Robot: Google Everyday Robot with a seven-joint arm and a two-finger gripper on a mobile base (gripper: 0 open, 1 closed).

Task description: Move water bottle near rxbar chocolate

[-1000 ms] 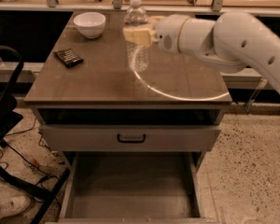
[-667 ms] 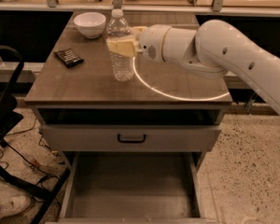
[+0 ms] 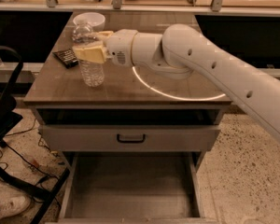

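Observation:
Next, my gripper sets the water bottle down and lets go of it upright on the table (image 3: 77, 77) just in front of the rxbar chocolate.
The water bottle (image 3: 90, 66) is clear, ribbed plastic and is held upright just above the wooden table (image 3: 126, 85), toward its left front. My gripper (image 3: 89, 50) reaches in from the right and is shut on the bottle's upper half, its tan fingers (image 3: 91, 54) wrapped around it. The rxbar chocolate (image 3: 65, 58), a flat black bar, lies on the table just left of the bottle, partly hidden behind it. My white arm (image 3: 200, 64) stretches across the table's right side.
A white bowl (image 3: 89, 19) sits at the table's back left, behind the bottle. A bright ring of light (image 3: 177, 94) lies on the tabletop. Below, the bottom drawer (image 3: 130, 190) is pulled open. A black chair (image 3: 4, 101) and cables stand at left.
My gripper has carried the bottle leftward and toward the table's front, from the middle back to a spot beside the black bar. The bar and bowl have not moved.

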